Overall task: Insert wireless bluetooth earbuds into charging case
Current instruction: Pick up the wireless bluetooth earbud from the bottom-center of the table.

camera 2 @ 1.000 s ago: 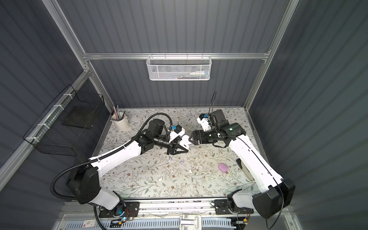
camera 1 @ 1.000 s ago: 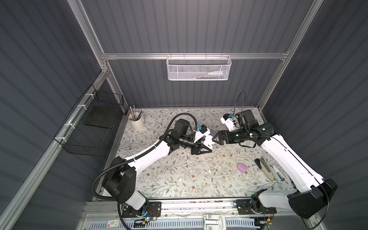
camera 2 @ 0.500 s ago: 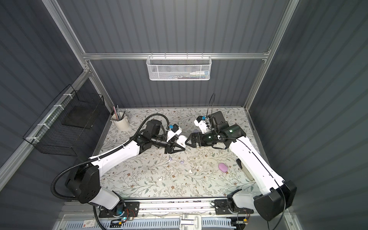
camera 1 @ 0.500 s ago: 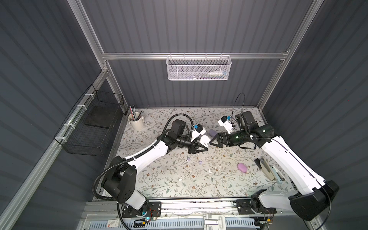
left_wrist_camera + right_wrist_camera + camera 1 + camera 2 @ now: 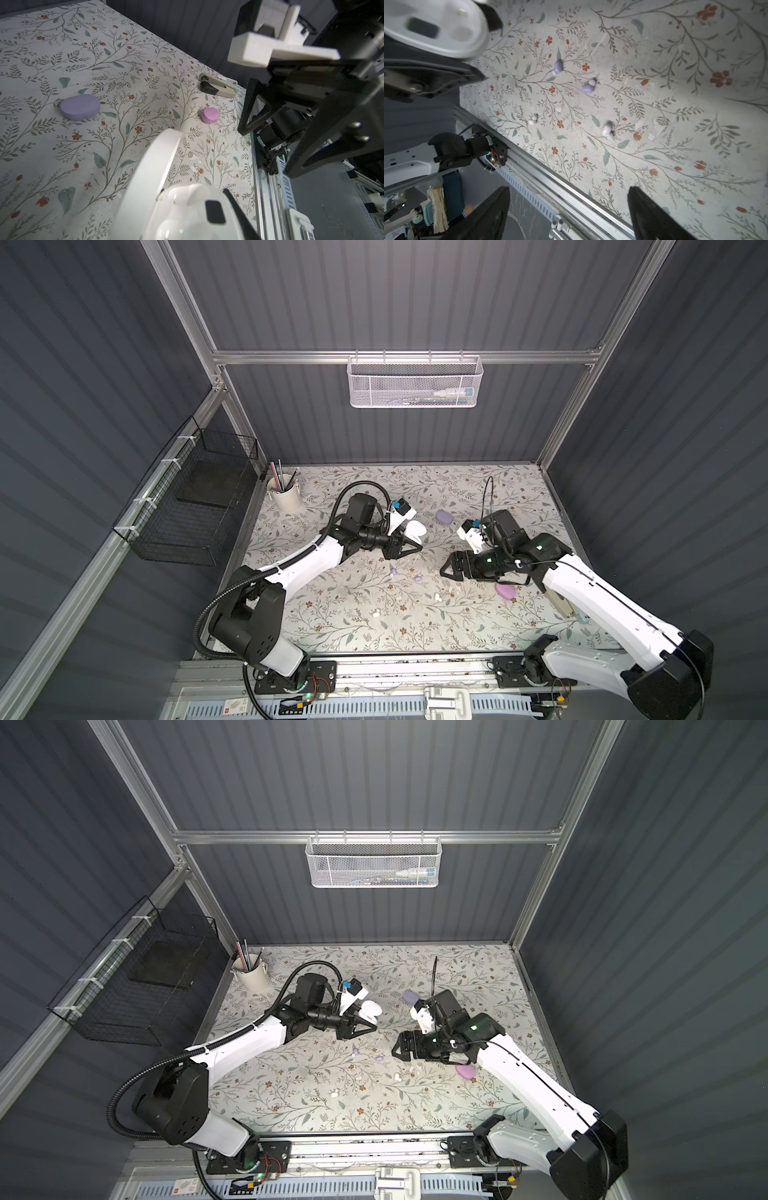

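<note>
The body of the white earbud (image 5: 437, 597) (image 5: 607, 129) nearest to my right gripper, the one farther from my left gripper's arm base, should be gripped next by my right gripper.
My left gripper (image 5: 419, 547) is shut on the white charging case (image 5: 415, 529), held above the table with its lid (image 5: 153, 176) open and its wells (image 5: 187, 199) showing. Loose on the floral covering lie two lavender earbuds (image 5: 558, 67) (image 5: 588, 87) and two white earbuds (image 5: 533, 120) (image 5: 607, 129); both top views show them too, one lavender earbud (image 5: 394, 571) nearest the left arm. My right gripper (image 5: 444, 570) hangs open and empty just right of them, its fingers (image 5: 652, 216) wide apart.
A shut lavender case (image 5: 444, 517) lies behind the grippers and a pink case (image 5: 506, 592) sits under the right arm. A beige stapler-like tool (image 5: 218, 87) lies at the right edge. A pen cup (image 5: 286, 497) stands back left, by a black wire basket (image 5: 187, 506).
The right gripper has pulled away from the white case and dropped toward the table's front, over the loose earbuds. The left gripper, still holding the case, has shifted a little left.
</note>
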